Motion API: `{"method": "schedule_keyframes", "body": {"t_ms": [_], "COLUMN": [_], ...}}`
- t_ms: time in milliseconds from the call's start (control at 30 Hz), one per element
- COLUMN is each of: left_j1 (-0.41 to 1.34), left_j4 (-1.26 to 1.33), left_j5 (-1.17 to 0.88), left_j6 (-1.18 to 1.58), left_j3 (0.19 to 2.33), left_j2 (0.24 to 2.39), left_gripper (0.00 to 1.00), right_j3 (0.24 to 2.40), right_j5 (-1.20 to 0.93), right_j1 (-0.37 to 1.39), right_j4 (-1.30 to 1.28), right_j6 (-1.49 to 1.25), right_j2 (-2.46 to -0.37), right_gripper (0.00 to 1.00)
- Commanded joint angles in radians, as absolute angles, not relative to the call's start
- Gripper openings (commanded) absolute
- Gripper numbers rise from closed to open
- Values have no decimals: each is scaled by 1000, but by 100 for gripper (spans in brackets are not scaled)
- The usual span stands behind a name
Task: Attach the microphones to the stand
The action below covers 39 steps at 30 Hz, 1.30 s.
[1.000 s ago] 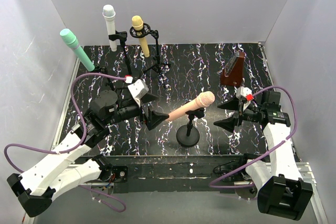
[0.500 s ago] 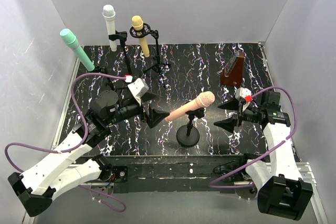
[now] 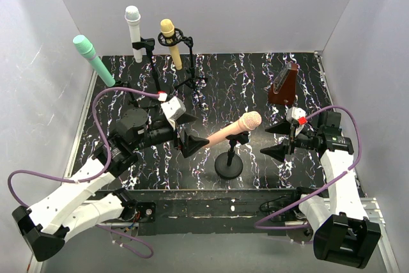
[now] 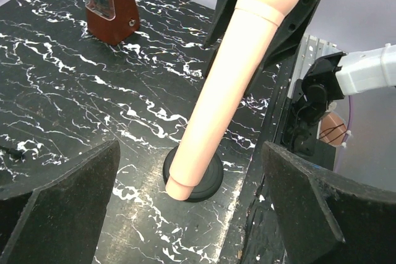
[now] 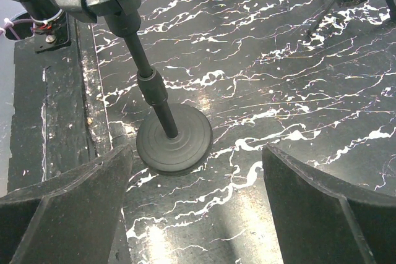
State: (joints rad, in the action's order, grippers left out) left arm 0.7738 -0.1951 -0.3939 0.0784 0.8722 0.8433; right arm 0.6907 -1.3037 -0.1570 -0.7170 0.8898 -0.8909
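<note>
The upper body [image 3: 230, 131] [image 4: 239, 54] of the peach-pink microphone, just below its head and beside the stand's clip, will be gripped by my left gripper.
The peach-pink microphone [image 3: 231, 130] lies tilted in the clip of a short black round-based stand [image 3: 229, 166], head up to the right. My left gripper [image 3: 202, 129] is open, its jaws wide apart on either side of the microphone's tail end without touching it. In the left wrist view the pink microphone [image 4: 229, 85] runs down to its tail above the stand base [image 4: 213, 177]. My right gripper [image 3: 263, 140] is open and empty, just right of the stand, and its wrist view shows the stand base [image 5: 174, 139]. The mint green [image 3: 94, 60], white [image 3: 133, 30] and yellow [image 3: 170, 41] microphones sit in stands at the back left.
A brown wedge-shaped metronome [image 3: 284, 84] stands at the back right on the black marbled mat [image 3: 243, 87]. A tripod stand's legs [image 3: 192, 81] spread at the back. Grey walls close in the left, back and right sides.
My left gripper has moved a little to the right, closer to the pink microphone's tail. The right arm and the microphones have not moved.
</note>
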Motion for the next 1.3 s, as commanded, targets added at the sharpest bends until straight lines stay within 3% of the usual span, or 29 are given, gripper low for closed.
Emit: {"method": "schedule_keyframes", "body": {"t_ms": [0,1267], "left_j1": [770,770], "left_j4": [-124,-107], "left_j5": [-475,-589], "left_j6": [60,57], "left_j3": [894,999], "left_j2": [856,988], "left_gripper": [98,98], "right_j3": [707,707], "right_j5": [-1308,-1307], "right_j1": [-164,-172], "right_j4": [-735,-745], "right_j6": [903,913], "right_j2": [-891,-899], "right_gripper": [91,91]}}
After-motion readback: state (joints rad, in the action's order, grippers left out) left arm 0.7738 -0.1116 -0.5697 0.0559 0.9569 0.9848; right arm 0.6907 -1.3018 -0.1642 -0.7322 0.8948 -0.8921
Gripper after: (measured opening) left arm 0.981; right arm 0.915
